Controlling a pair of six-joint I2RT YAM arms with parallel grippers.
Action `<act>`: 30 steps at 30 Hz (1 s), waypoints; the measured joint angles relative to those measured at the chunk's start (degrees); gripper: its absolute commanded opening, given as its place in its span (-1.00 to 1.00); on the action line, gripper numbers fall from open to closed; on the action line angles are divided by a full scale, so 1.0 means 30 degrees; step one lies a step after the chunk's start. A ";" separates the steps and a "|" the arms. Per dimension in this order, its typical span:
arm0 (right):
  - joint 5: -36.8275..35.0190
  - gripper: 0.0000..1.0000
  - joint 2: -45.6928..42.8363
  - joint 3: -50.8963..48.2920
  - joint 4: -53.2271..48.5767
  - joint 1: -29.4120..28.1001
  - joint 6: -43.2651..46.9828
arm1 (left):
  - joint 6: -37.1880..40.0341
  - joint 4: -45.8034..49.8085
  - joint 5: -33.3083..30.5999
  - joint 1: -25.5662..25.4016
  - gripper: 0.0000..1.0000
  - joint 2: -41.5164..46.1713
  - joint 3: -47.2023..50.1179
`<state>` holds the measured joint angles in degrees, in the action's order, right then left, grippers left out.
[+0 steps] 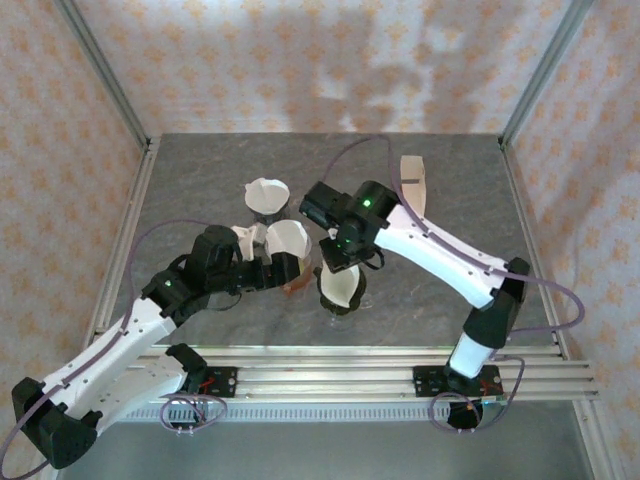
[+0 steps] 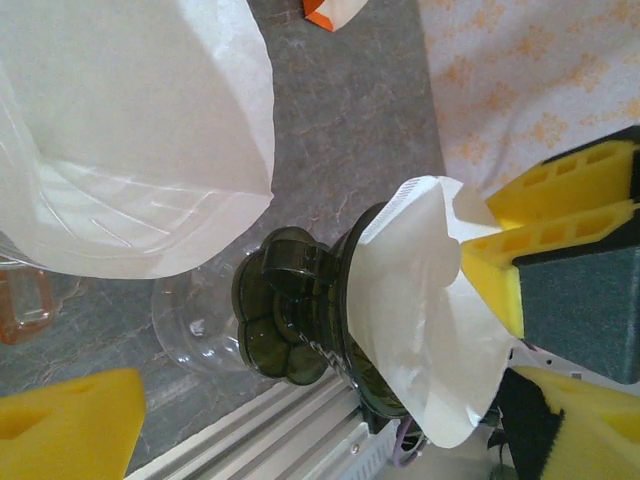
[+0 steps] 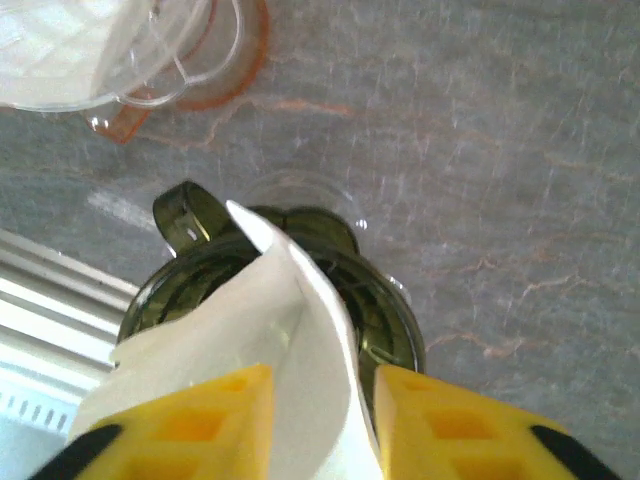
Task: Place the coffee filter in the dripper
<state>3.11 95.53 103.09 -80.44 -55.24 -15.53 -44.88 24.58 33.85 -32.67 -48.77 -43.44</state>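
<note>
The coffee filter is tilted above the dripper's rim, so the robot's right gripper should pinch the filter's edge [image 3: 335,308] beside the dripper's rim while the left gripper steadies the opposite side of the filter.
The dark green dripper [image 1: 341,303] [image 2: 290,320] [image 3: 385,310] stands on a clear glass cup with a handle [image 2: 185,320] at the table's middle front. The white paper coffee filter [image 1: 340,283] [image 2: 420,330] [image 3: 250,320] sits tilted in the dripper and sticks well above the rim. My right gripper [image 1: 340,255] [image 3: 320,375] hangs over it, jaws a little apart, with the filter's upper edge between the yellow fingers [image 2: 500,265]. My left gripper [image 1: 270,262] [image 2: 330,400] is wide open, level with the dripper and to its left, touching nothing.
A clear dripper with an orange base [image 1: 288,250] [image 2: 120,150] [image 3: 100,50], lined with a filter, stands just left of the dark one. Another white cone [image 1: 267,195] sits further back. A filter packet [image 1: 412,180] lies at the back right. The metal rail [image 1: 350,375] runs along the near edge.
</note>
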 measured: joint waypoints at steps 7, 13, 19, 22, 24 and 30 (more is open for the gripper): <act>-0.0925 0.11 -0.4473 -0.3978 0.3534 0.0000 -0.1494 | 0.0000 -0.0627 0.0138 -0.0007 0.91 -0.0007 0.0299; -0.1676 0.10 -0.7380 -0.7745 0.6404 0.0000 -0.4517 | -0.0007 -0.1064 -0.0007 -0.0248 0.91 0.0007 0.0656; -0.1741 0.01 -0.8779 -0.9938 0.7359 0.0000 -0.6987 | -0.0007 -0.1107 -0.0306 -0.0248 0.91 0.0000 0.1042; -0.1545 -0.04 -0.8837 -1.0265 0.7686 0.0000 -0.7664 | -0.0015 -0.1166 -0.0430 -0.0248 0.91 0.0000 0.1078; -0.1333 -0.11 -0.8837 -1.0652 0.7956 0.0000 -0.7970 | -0.0029 -0.1377 -0.0430 -0.0248 0.91 -0.0007 0.1260; -0.0816 -0.31 -0.9194 -1.1628 0.8357 0.0000 -0.8641 | -0.0073 -0.1581 -0.0437 -0.0248 0.91 -0.0007 0.1537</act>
<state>0.67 67.94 68.20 -55.37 -55.24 -41.45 -45.10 19.84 32.53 -33.41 -48.80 -38.83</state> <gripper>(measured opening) 0.373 0.954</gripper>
